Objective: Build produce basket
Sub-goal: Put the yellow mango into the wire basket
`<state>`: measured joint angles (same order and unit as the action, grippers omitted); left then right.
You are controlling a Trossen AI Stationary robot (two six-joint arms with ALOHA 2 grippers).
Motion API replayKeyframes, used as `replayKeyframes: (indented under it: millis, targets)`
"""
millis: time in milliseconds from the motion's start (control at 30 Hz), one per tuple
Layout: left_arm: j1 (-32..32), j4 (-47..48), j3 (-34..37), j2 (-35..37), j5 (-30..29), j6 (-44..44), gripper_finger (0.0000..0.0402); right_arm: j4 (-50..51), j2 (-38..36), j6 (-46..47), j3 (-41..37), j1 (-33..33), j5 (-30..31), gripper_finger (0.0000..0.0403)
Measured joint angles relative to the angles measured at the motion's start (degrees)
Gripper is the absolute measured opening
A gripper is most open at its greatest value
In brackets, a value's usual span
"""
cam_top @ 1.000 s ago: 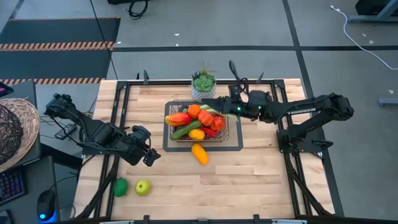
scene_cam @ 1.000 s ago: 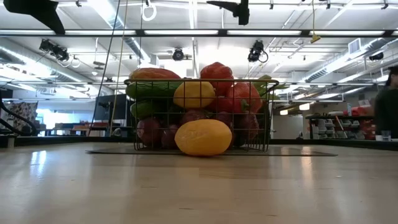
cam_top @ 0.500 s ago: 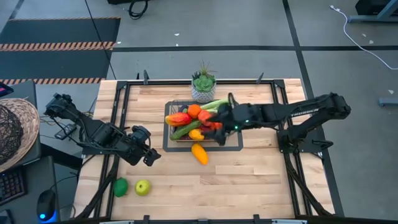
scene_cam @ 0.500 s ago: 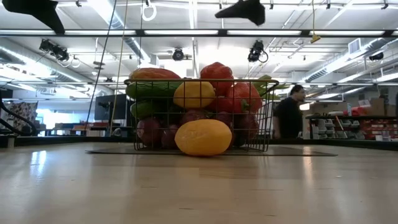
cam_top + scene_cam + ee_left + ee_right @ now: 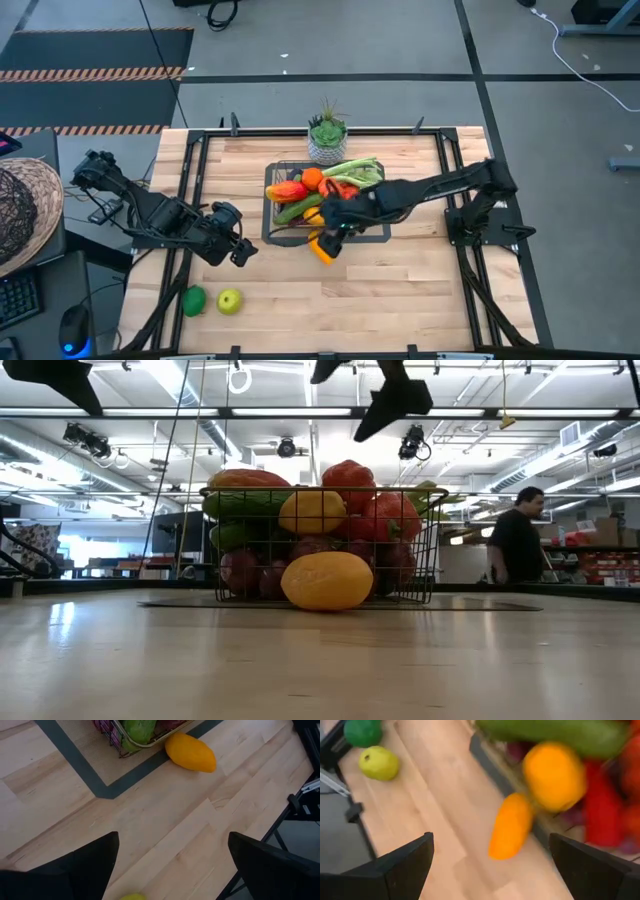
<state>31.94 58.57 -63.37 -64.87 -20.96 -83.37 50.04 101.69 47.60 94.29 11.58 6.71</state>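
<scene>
My right gripper should grip the yellow-orange oblong fruit on the near half (image 5: 322, 253) (image 5: 508, 834), so that its end toward the wire basket stays free.
The dark wire basket (image 5: 315, 200) stands on a dark-edged mat (image 5: 378, 236) at mid-table, heaped with red, orange, yellow and green produce (image 5: 322, 190). A yellow-orange oblong fruit (image 5: 321, 247) lies on the wood against the mat's near edge, in front of the basket (image 5: 326, 580). Two green fruits (image 5: 193, 300) (image 5: 230, 300) lie near the table's near left corner. My right gripper (image 5: 333, 232) hangs open over the basket's near side, pointing down at the oblong fruit (image 5: 510, 825). My left gripper (image 5: 238, 250) waits open, left of the basket, above the bare wood.
A small pot with a green succulent (image 5: 327, 140) stands behind the basket at the far edge. Black frame rails (image 5: 470, 270) run along the table's sides. Bare wood lies in front of the mat. A person (image 5: 518, 545) is in the room beyond the table.
My right gripper has swung from beyond the basket's far right corner across the produce toward the near edge, sinking a long way and tipping from level to pointing steeply down. Its fingers have stayed open. The produce and basket have not moved.
</scene>
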Motion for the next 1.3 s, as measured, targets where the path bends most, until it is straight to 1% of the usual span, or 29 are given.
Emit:
replayKeyframes:
  millis: [167, 367, 567, 667, 967, 1067, 1133, 1233, 1300]
  targets:
    - [0.0, 0.0, 0.0, 0.0, 0.0, 0.5, 0.0382, -2.0, 3.9, 12.7, 0.1, 1.8, -1.0, 0.0396]
    - [0.0, 0.0, 0.0, 0.0, 0.0, 0.7, 0.0382, -2.0, 8.8, 21.1, 0.1, 3.8, -1.3, 0.0396]
    - [0.1, 0.0, 0.0, 0.0, 0.0, 2.0, 0.0382, -0.7, 12.8, 22.2, 0.1, 4.8, -2.3, 0.0396]
    - [0.1, 0.0, 0.0, 0.0, 0.0, 2.2, 0.0382, -0.6, 13.7, 22.6, 0.1, 4.8, -1.9, 0.0396]
    - [0.2, 0.0, 0.0, 0.0, 0.0, 2.1, 0.0382, -0.5, 13.7, 23.1, 0.1, 4.3, 5.1, 0.0396]
    - [0.2, 0.0, 0.0, 0.0, 0.0, 2.1, 0.0382, -1.1, 14.0, 23.6, -0.3, 4.0, 8.4, 0.0396]
    - [0.2, 0.0, 0.0, 0.0, 0.0, 1.9, 0.0382, -1.2, 14.6, 24.2, -0.3, 3.9, 8.6, 0.0396]
    - [0.2, -0.1, 0.0, 0.0, 0.0, 1.5, 0.0382, -2.2, 15.6, 24.7, -0.3, 3.6, 6.8, 0.0396]
    - [0.2, -0.3, 0.0, 0.0, 0.0, 1.5, 0.0382, -2.3, 16.1, 24.7, -0.3, 3.7, 6.8, 0.0396]
